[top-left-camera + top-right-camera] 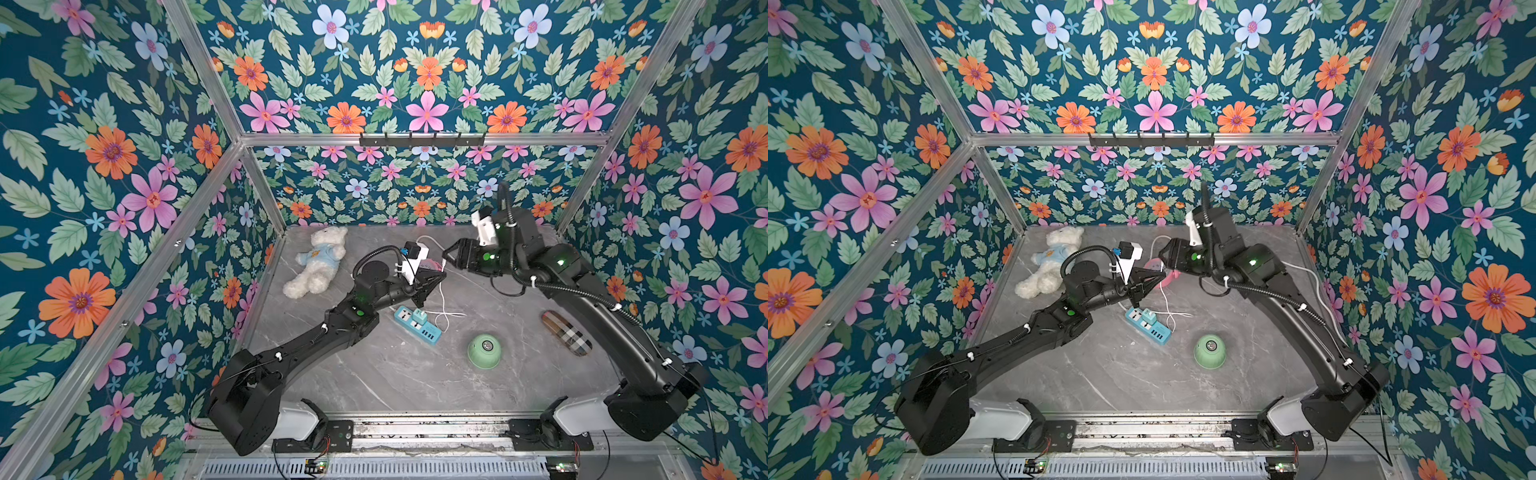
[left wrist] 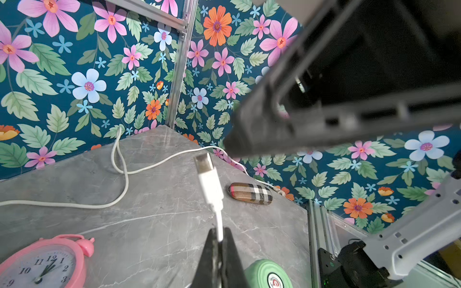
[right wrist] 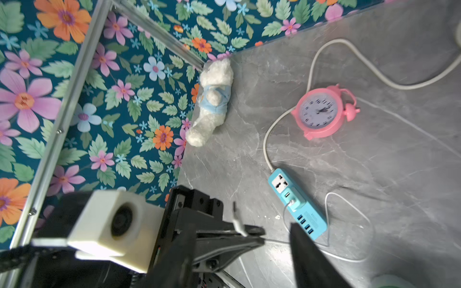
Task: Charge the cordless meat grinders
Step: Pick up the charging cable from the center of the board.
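Note:
My left gripper holds only the thin cable. My right gripper needs to steady the plug's metal end while my left gripper takes the plug's white body (image 2: 210,187).
The mint-green dome-shaped meat grinder (image 1: 484,351) (image 1: 1209,351) stands upright on the grey table at front centre, with neither gripper touching it. The left wrist view catches its edge (image 2: 268,274). My left gripper (image 1: 441,275) (image 2: 219,234) hangs above the table's middle, shut on the thin white charging cable just behind its plug (image 2: 208,174); the plug (image 3: 237,219) sticks out past the fingertips. My right gripper (image 1: 449,257) (image 3: 237,232) is open right at the left gripper's tip, its fingers still just above and beside the plug without touching it.
A blue power strip (image 1: 417,326) (image 3: 296,202) lies under the left gripper, a teal adapter (image 1: 419,316) plugged in with the cable. A pink alarm clock (image 3: 319,112), white teddy bear (image 1: 318,259) and plaid case (image 1: 567,332) lie around.

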### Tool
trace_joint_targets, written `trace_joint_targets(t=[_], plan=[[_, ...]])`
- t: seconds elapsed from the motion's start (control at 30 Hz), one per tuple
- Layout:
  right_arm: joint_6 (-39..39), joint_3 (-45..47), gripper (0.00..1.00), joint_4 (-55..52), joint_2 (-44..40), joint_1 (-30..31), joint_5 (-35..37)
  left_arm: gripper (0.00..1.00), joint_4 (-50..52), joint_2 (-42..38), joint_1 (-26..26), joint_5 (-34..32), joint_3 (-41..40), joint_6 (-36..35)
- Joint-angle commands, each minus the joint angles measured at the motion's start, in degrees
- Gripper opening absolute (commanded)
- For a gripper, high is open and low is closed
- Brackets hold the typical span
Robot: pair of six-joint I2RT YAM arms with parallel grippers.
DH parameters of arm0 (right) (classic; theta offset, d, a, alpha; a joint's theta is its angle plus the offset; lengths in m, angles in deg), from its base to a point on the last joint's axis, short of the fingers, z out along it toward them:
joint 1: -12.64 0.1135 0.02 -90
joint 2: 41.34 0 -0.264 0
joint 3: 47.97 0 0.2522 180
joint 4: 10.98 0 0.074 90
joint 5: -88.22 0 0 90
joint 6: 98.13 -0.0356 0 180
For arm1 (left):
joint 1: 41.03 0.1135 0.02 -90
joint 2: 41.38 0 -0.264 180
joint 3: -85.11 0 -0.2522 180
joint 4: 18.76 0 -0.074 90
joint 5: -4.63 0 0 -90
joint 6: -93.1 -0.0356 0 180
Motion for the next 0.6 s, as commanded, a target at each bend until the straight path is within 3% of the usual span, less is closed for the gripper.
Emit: trace_joint_targets(t=[0.0, 0.07, 0.3, 0.47, 0.57], plan=[[6.1, -5.9, 0.68, -13.9, 2.3, -3.1, -13.5, 0.00, 1.4, -0.6, -0.3, 5.3, 0.3, -9.0], [11.1, -9.6, 0.69, -21.2, 4.2, -4.1, -19.3, 0.00, 5.4, -0.9, -0.9, 8.5, 0.8, -16.4], [17.0, -16.0, 0.66, -34.3, 6.8, -4.1, -23.7, 0.00, 19.8, -0.1, -1.5, 13.9, 4.5, -34.2], [18.6, -14.6, 0.55, -37.8, 8.7, -3.2, -20.3, 0.00, 22.6, 0.1, -1.8, 13.8, 5.9, -36.8], [17.6, -14.1, 0.53, -36.6, 9.8, -2.3, -21.6, 0.00, 23.5, 0.1, -2.2, 12.9, 5.9, -37.5]])
